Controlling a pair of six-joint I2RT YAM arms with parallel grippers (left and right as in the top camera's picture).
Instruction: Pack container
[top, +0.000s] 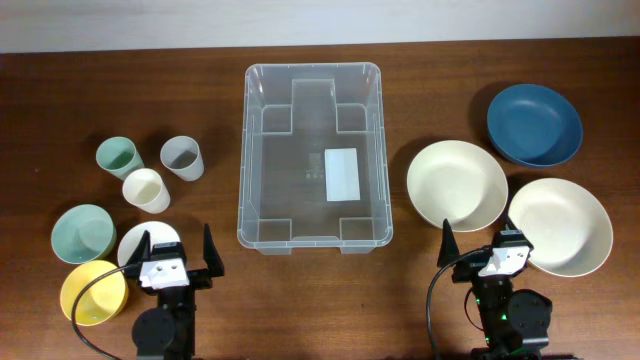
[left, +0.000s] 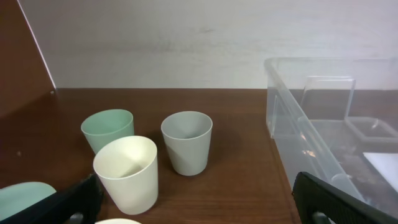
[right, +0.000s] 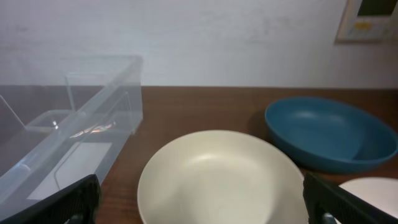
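Observation:
I should close my right gripper on the near outer rim (top: 596, 262) of the cream bowl that is farther from the container, opposite the dark blue bowl.
The clear plastic container (top: 312, 152) stands empty at the table's middle, a white label on its base; it also shows in the left wrist view (left: 336, 130) and the right wrist view (right: 68, 130). My left gripper (top: 176, 256) is open and empty at the front left, in front of the cups. My right gripper (top: 490, 252) is open and empty at the front right, near the cream bowl (top: 457, 185), which shows in the lower middle of the right wrist view (right: 221, 177).
Left: green cup (top: 118, 157), grey cup (top: 182, 157), cream cup (top: 146, 190), light green bowl (top: 83, 233), small white bowl (top: 142, 240), yellow bowl (top: 93, 292). Right: dark blue bowl (top: 534, 124), second cream bowl (top: 561, 225).

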